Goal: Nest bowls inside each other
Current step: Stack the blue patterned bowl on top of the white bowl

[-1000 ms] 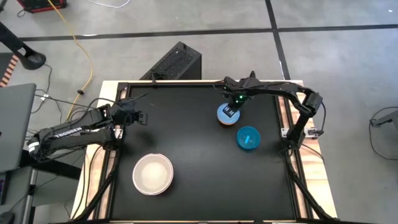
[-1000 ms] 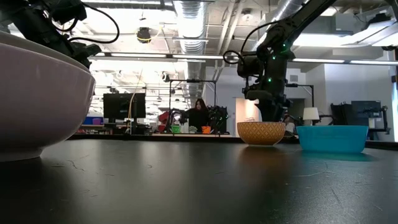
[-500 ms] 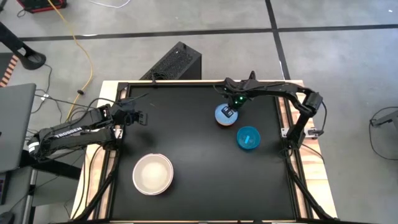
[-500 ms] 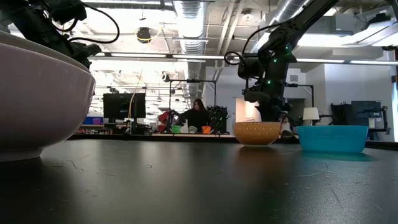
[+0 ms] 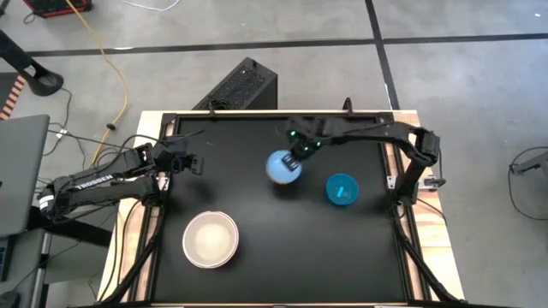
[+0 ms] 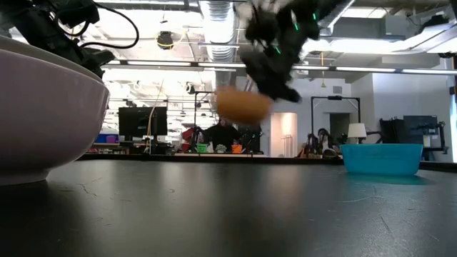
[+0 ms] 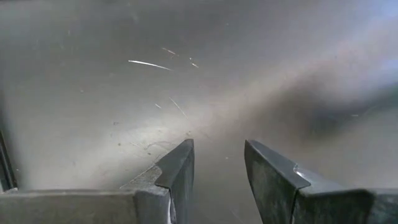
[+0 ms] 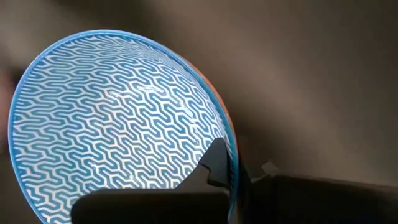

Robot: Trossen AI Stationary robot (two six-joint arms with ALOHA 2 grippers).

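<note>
The robot's right gripper needs to release the patterned bowl inside the large white bowl (image 5: 210, 240), resting on its bottom.
A bowl with a blue zigzag inside (image 8: 112, 118) and an orange-brown outside (image 6: 243, 105) hangs above the table's middle (image 5: 284, 167), with my right gripper (image 5: 297, 154) shut on it. A teal-blue bowl (image 5: 341, 190) stands on its base at the right (image 6: 380, 158). A large white bowl (image 5: 211, 239) rests on its base near the front left, filling the low view's left edge (image 6: 43, 114). My left gripper (image 5: 190, 162) waits open above the table's left edge, nothing between its fingers (image 7: 217, 155). My right gripper holds the patterned bowl by its rim (image 8: 229, 155), on the side nearest the wrist, with one finger (image 8: 214, 165) inside the bowl and the other outside. The fingers slant down from the table's far right. The bowl is lifted clear of the table and tilted.
The black tabletop (image 5: 257, 214) has a raised frame along its edges (image 5: 257, 114). A black box (image 5: 244, 84) stands on the floor past the far edge. People and equipment show far behind the table in the low view.
My right gripper has shut on the patterned bowl's rim, then risen and swung toward the table's left with it. The bowl, which stood on the table beside the teal-blue bowl, now hangs tilted and clear of the table.
</note>
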